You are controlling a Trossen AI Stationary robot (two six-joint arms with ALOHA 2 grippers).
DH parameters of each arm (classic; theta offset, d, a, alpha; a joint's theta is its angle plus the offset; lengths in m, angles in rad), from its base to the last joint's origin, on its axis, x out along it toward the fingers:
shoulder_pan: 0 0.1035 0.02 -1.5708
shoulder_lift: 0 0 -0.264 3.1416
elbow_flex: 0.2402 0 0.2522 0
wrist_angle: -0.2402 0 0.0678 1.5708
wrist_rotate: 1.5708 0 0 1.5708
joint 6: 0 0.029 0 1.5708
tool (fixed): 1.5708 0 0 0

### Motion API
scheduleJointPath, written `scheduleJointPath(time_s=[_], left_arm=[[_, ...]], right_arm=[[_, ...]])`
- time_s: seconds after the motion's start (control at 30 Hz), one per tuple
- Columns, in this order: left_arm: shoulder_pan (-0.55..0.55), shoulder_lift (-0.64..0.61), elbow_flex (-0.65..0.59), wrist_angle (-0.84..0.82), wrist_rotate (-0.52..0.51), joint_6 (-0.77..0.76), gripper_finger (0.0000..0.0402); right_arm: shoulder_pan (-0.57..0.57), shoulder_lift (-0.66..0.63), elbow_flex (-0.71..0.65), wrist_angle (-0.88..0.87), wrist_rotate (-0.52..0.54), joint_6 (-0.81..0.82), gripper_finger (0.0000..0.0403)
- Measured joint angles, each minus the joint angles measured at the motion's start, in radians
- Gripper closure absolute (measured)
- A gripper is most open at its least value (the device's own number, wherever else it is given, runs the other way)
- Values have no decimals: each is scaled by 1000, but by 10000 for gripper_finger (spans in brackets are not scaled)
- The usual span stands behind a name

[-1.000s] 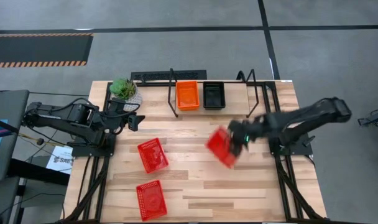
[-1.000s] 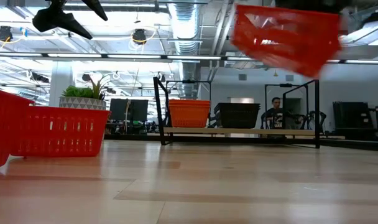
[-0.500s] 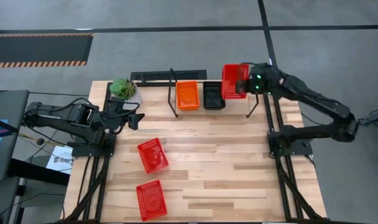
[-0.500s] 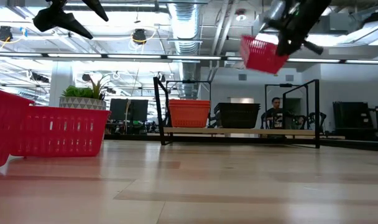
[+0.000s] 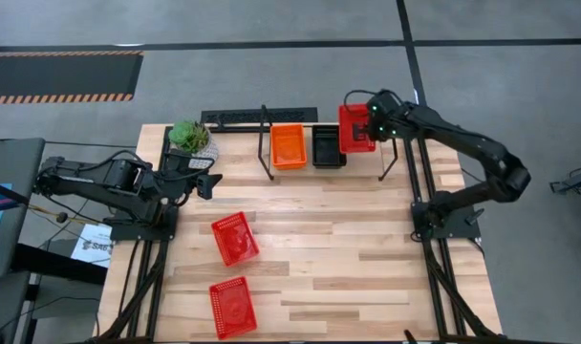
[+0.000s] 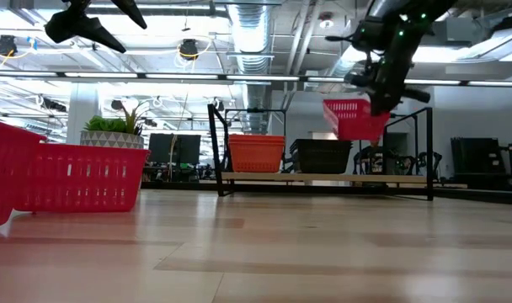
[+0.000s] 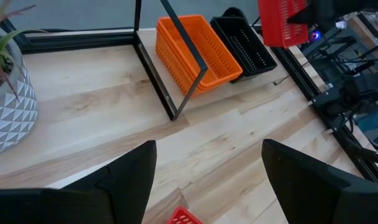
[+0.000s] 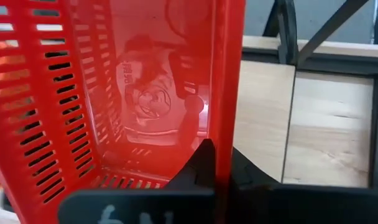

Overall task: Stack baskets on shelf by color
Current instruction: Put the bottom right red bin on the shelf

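Next, I release the red basket with my right gripper on the shelf's empty end (image 5: 359, 148), next to the black basket.
My right gripper (image 5: 375, 129) is shut on a red basket (image 5: 355, 127) and holds it in the air over the right end of the shelf (image 6: 323, 178), beside the black basket (image 5: 329, 146). An orange basket stack (image 5: 289, 146) sits on the shelf's left part. Two more red baskets (image 5: 234, 238) (image 5: 232, 307) lie on the tabletop toward its near left. My left gripper (image 5: 209, 183) waits open above the table's left side, near the plant pot; its fingers spread wide in the left wrist view (image 7: 207, 180). My right gripper pinches the red basket's right side wall (image 8: 229, 93), one finger (image 8: 201, 163) inside the basket and one outside. It comes at the wall from the table's right side and above. The basket (image 6: 353, 118) is lifted clear above the shelf board, open side up, roughly level.
A white plant pot (image 5: 192, 139) stands at the table's far left corner. The shelf's black wire uprights (image 5: 266, 143) (image 5: 388, 153) rise on either side of the baskets. Bare wood lies across the table's middle and right (image 5: 367, 248).
My right gripper has carried the red basket from above the table's middle right up and toward the far edge, then down over the shelf's right end. The basket has turned from steeply tilted to about level. The left arm has kept still.
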Motion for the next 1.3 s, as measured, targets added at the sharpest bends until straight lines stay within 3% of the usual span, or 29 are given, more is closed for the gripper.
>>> scheduleJointPath(time_s=[0.23, 0.57, 1.3], left_arm=[[0, 0, 0, -2, 0, 0, 123], [0, 0, 0, -8, -3, 0, 123], [0, 0, 0, -8, -14, -2, 123]], right_arm=[[-5, 24, 0, -33, 27, -34, 391], [-6, -43, 1, -57, 103, -34, 395], [-11, 131, 0, -107, 130, -32, 388]])
